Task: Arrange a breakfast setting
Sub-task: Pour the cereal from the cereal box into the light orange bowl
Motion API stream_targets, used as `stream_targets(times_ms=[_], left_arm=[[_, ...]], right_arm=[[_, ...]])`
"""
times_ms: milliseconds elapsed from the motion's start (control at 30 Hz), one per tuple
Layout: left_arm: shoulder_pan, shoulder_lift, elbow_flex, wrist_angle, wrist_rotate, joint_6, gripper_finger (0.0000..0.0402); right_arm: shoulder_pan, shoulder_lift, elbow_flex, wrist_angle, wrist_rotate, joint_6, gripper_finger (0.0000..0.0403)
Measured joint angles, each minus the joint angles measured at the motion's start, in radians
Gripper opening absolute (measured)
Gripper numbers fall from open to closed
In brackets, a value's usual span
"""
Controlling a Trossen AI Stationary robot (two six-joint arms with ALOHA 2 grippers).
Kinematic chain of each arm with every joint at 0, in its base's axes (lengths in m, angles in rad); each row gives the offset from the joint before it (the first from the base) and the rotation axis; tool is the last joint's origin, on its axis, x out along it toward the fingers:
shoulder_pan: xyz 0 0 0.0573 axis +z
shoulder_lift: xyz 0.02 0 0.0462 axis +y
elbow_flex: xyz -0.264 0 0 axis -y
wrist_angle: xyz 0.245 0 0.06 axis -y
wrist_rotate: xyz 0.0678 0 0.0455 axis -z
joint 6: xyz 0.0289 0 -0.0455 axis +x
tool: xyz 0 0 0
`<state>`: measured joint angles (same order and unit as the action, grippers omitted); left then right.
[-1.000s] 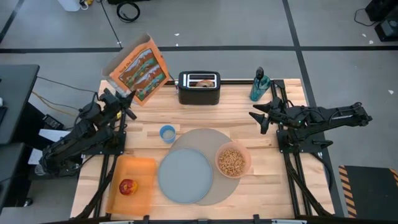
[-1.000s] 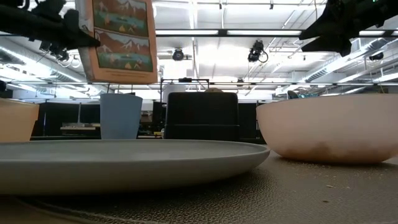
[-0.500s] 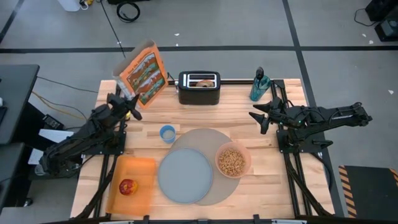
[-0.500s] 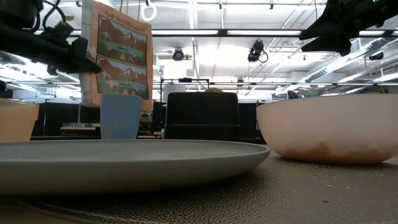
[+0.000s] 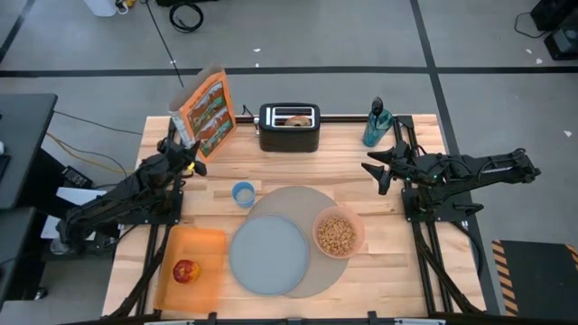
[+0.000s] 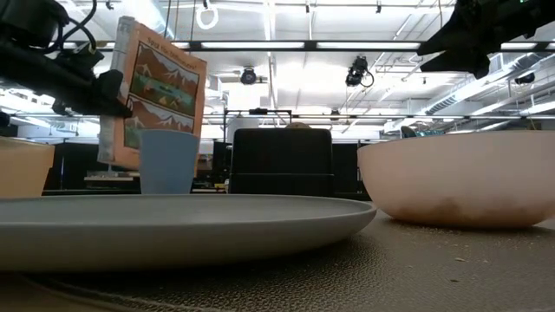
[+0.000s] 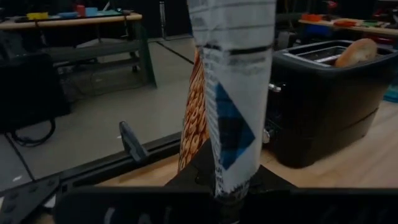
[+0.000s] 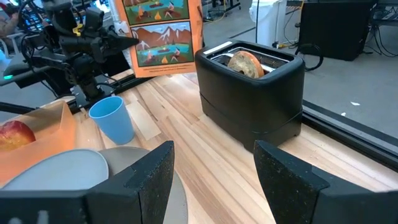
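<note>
Next, I let go of the orange cereal box with my left gripper, so that it is standing on the bare wood [image 5: 216, 143] beside the lever end of the black toaster.
My left gripper [image 5: 185, 152] is shut on an orange cereal box [image 5: 204, 106] with mountain pictures, above the table's far left corner; the box also shows in the low view [image 6: 160, 91]. My right gripper [image 5: 375, 170] is open and empty above the table's right side. The grey mat [image 5: 312, 200] carries the blue-grey plate [image 5: 268, 255] and the pink bowl of cereal [image 5: 338, 233]. The bagel [image 8: 244, 62] stands in the black toaster [image 5: 289, 128]. The red apple [image 5: 185, 271] lies in the orange tray [image 5: 200, 246]. The spoon is out of view. My left gripper pinches the cereal box at its narrow side edge [image 7: 229, 177], in the lower half of the box [image 6: 117, 94]. The fingers come level from the table's left side. The box stands nearly upright, and in the low view its bottom seems clear of the table.
A blue cup [image 5: 243, 193] stands just off the mat's far left edge, close to the box. A teal bottle [image 5: 377, 125] stands at the far right. Bare wood lies between the toaster and the mat.
My left gripper has come down and a little toward the table's right edge with the cereal box. The box was tipped with its picture face upward and now stands nearly upright and lower, behind the blue cup.
</note>
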<state>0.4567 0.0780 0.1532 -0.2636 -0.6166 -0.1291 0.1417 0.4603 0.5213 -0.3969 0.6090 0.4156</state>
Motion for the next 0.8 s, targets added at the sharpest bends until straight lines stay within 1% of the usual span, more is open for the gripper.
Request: stream_targets(times_ms=[100, 233, 367, 567, 800], left_arm=[[-0.029, 0.0, -0.007, -0.002, -0.054, -0.023, 0.0011], [-0.058, 0.001, -0.053, -0.008, -0.114, -0.056, 0.0011], [-0.089, 0.036, -0.059, 0.035, -0.144, -0.065, 0.0011], [-0.124, 0.087, -0.064, 0.052, -0.23, -0.079, 0.0011], [-0.125, 0.171, -0.064, 0.051, -0.237, -0.145, 0.0011]], right_arm=[[0.0, 0.0, 0.0, 0.0, 0.0, 0.0, 0.0228], [0.0, 0.0, 0.0, 0.0, 0.0, 0.0, 0.0228], [0.0, 0.001, 0.0, 0.006, 0.0, -0.006, 0.0228], [0.0, 0.005, 0.0, 0.008, 0.0, -0.023, 0.0228], [0.0, 0.005, 0.0, 0.023, -0.001, -0.045, 0.0228]])
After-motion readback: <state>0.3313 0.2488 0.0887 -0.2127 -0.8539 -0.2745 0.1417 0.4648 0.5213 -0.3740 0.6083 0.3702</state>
